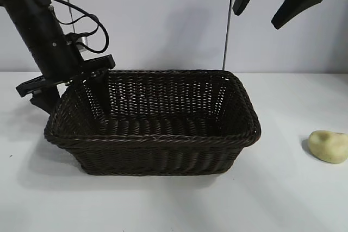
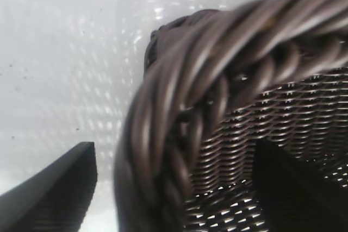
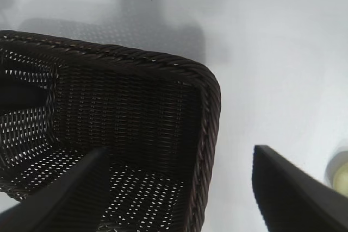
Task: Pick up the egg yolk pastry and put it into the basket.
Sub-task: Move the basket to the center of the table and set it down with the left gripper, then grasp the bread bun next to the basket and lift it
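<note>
I should next close my right gripper on the top of the egg yolk pastry [image 1: 330, 138], which lies on the table beside the basket.
The egg yolk pastry [image 1: 329, 146], a pale yellow lump, lies on the white table to the right of the basket; the right wrist view catches its edge [image 3: 340, 175]. The dark woven basket [image 1: 152, 137] stands mid-table with nothing visible inside. My left gripper [image 1: 73, 101] is open astride the basket's left rim [image 2: 179, 80], one finger inside and one outside, neither touching it. High above the basket's right end, my right gripper [image 1: 258, 17] hangs open and holds nothing; its wrist view looks down on the basket's corner [image 3: 206, 112].
The white table [image 1: 293, 199] spreads all round the basket. A pale wall with a thin vertical pole [image 1: 228, 31] stands behind. The left arm's cable [image 1: 92, 23] loops above the basket's left end.
</note>
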Controlling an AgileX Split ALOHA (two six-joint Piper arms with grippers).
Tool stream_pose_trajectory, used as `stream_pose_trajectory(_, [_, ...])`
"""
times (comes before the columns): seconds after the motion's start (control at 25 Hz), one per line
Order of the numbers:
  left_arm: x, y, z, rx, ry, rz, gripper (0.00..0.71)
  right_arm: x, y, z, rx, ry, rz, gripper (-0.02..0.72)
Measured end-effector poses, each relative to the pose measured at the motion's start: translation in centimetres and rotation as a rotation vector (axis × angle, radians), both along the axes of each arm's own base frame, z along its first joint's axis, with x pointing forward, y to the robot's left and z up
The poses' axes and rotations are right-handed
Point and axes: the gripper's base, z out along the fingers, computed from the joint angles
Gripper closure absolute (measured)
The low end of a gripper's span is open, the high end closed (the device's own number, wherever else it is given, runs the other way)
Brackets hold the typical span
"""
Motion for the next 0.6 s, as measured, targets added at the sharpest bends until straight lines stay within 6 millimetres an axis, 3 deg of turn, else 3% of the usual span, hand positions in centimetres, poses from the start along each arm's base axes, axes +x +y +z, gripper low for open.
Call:
stream_pose_trajectory(0.32, [-0.8,0.5,4.3,0.013,-0.075,-0.029,0.139,0.0,0.0,0.0,0.000,0.000,0.000,0.175])
stream_pose_trajectory(0.6, [-2.0,0.6,9.2,-0.016,-0.157,-0.041,0.139,0.0,0.0,0.0,0.000,0.000,0.000,0.175])
